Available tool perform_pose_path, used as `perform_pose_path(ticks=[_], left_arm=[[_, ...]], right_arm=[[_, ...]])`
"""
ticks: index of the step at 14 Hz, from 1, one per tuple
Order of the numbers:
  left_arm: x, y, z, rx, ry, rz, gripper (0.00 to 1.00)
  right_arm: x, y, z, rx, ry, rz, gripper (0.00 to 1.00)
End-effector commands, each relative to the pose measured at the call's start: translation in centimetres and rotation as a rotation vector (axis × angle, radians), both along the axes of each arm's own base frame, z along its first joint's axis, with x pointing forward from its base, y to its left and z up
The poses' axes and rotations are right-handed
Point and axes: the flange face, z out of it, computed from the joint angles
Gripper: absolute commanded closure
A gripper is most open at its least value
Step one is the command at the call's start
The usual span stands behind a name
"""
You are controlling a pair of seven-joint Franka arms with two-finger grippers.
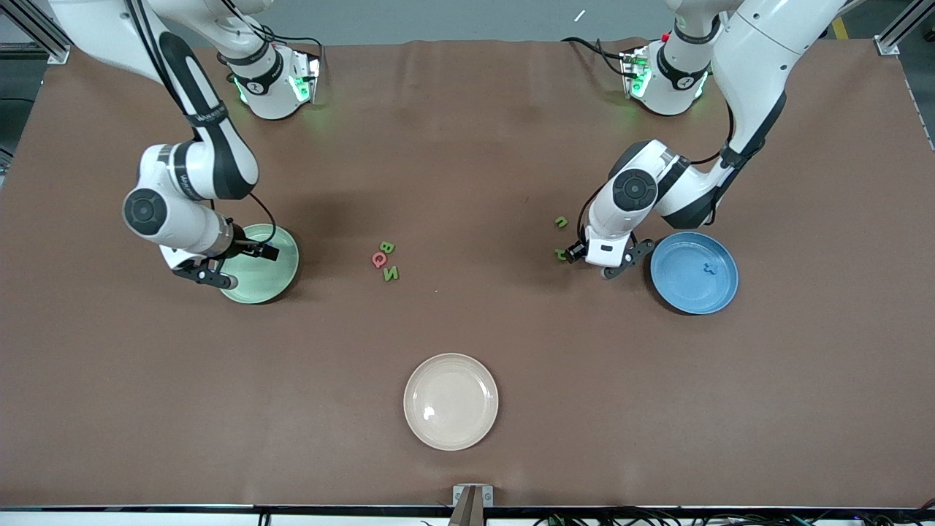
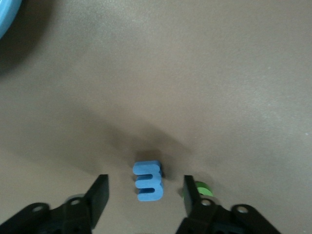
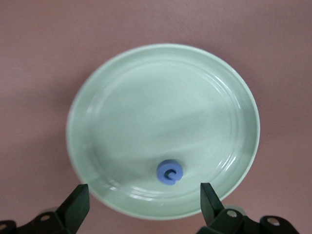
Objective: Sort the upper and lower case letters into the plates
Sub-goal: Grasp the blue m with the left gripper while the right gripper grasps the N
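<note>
Next, I close my right gripper on the outer sides of the green N [image 1: 391,273], which is beside the pink-red letter in the middle of the table.
The pale mint green plate [image 1: 281,274] lies toward the right arm's end of the table. My right gripper [image 1: 241,267] hangs open over it [image 3: 141,200], and a small round blue letter [image 3: 169,172] rests in that plate [image 3: 146,97]. The bright blue plate [image 1: 694,288] lies toward the left arm's end and holds a blue letter [image 1: 707,268]. Beside that plate my left gripper [image 1: 599,261] is low over the table. Its fingers stand apart on either side of a blue letter [image 2: 147,181] without touching it [image 2: 146,195]. A green letter [image 2: 204,187] lies just outside one finger [image 1: 561,254].
A green B [image 1: 387,248], a pink-red letter [image 1: 378,259] and a green N [image 1: 391,274] lie grouped mid-table. A green n [image 1: 561,221] lies near the left arm's hand. A cream-beige plate [image 1: 451,431] sits nearest the front camera. The blue plate's rim [image 2: 7,14] shows in the left wrist view.
</note>
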Motion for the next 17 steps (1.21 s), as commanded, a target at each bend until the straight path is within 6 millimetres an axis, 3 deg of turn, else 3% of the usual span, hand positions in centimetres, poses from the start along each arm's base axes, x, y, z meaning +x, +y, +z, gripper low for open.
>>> perform_pose_path(ticks=[1, 2, 4, 8, 12, 14, 17], left_arm=[[-0.5, 0.1, -0.1, 0.007, -0.013, 0.018, 0.37], [-0.5, 0.0, -0.3, 0.006, -0.010, 0.020, 0.38], [-0.5, -0.2, -0.3, -0.005, -0.018, 0.022, 0.39], [-0.5, -0.3, -0.7, -0.013, -0.024, 0.027, 0.40], [-0.5, -0.4, -1.4, 0.000, -0.026, 0.034, 0.43], [-0.6, -0.5, -1.6, 0.000, -0.024, 0.041, 0.50], [-0.6, -0.6, -1.6, -0.001, -0.023, 0.041, 0.67]], right_arm=[[2.0, 4.0, 4.3, 0.059, 0.007, -0.014, 0.00], [2.5, 5.7, 5.0, 0.064, -0.004, -0.021, 0.00], [2.4, 11.2, 5.6, 0.058, -0.034, -0.003, 0.00], [2.0, 19.9, 1.8, 0.039, -0.102, -0.038, 0.00], [1.5, 23.7, -2.7, 0.039, -0.157, -0.024, 0.00], [1.3, 25.6, -4.4, 0.032, -0.158, 0.052, 0.00], [1.2, 25.9, -6.0, 0.047, -0.162, 0.203, 0.00]])
